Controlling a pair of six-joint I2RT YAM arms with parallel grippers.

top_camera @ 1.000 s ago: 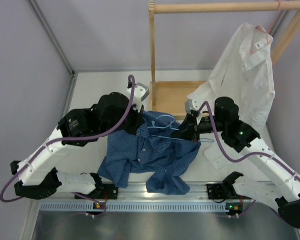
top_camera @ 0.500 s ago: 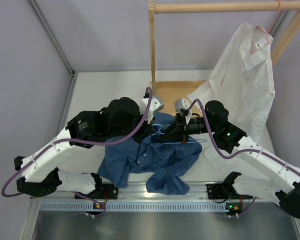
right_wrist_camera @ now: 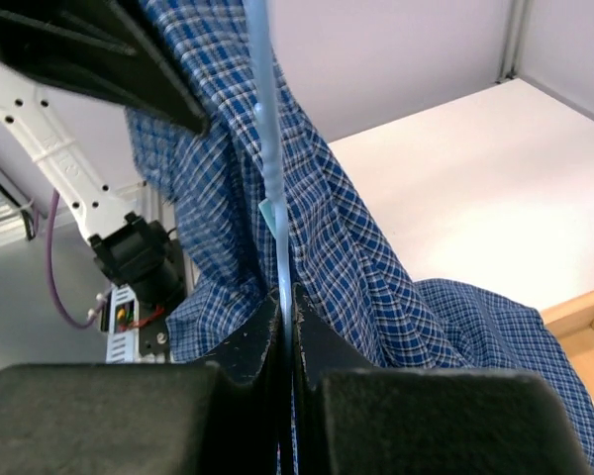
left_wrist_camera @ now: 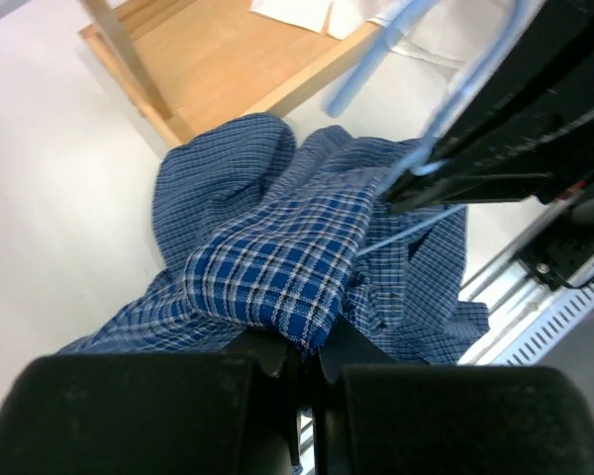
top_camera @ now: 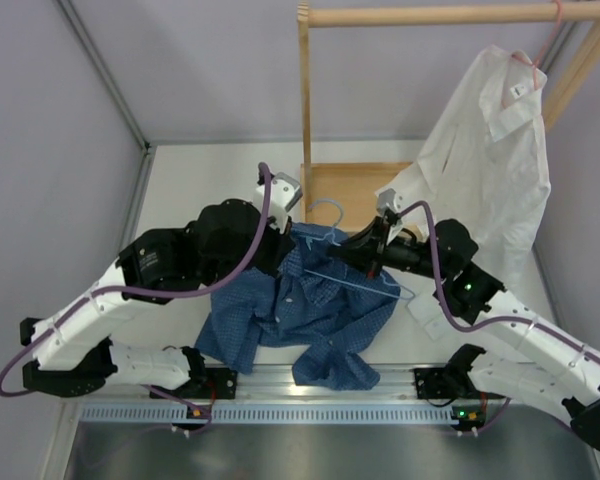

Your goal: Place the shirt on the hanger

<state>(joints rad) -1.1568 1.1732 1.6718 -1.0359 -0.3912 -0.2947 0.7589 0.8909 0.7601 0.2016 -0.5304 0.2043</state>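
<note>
The hanger's loose end is outside the shirt and the robot's right gripper is busy on the hanger, so the left gripper needs to grasp the hanger (top_camera: 332, 236) near its hook.
The dark blue checked shirt (top_camera: 315, 315) lies crumpled at the table's near middle, its upper part lifted. My left gripper (top_camera: 283, 252) is shut on a fold of the shirt (left_wrist_camera: 277, 272), as the left wrist view shows. My right gripper (top_camera: 358, 250) is shut on the thin light blue hanger (top_camera: 352, 283), whose hook (top_camera: 327, 210) points toward the wooden rack. In the right wrist view the hanger wire (right_wrist_camera: 270, 178) runs up from between my jaws, against the hanging shirt cloth (right_wrist_camera: 346, 247). The hanger (left_wrist_camera: 445, 99) also shows in the left wrist view above the shirt.
A wooden rack (top_camera: 304, 110) with a flat base (top_camera: 350, 190) stands at the back middle. A white collared shirt (top_camera: 490, 160) hangs on a pink hanger (top_camera: 540, 45) from its bar at the right. A metal rail (top_camera: 280, 385) runs along the near edge.
My left gripper has pulled back to the left with the shirt fold. My right gripper has swung the hanger so its hook sits nearer the rack base.
</note>
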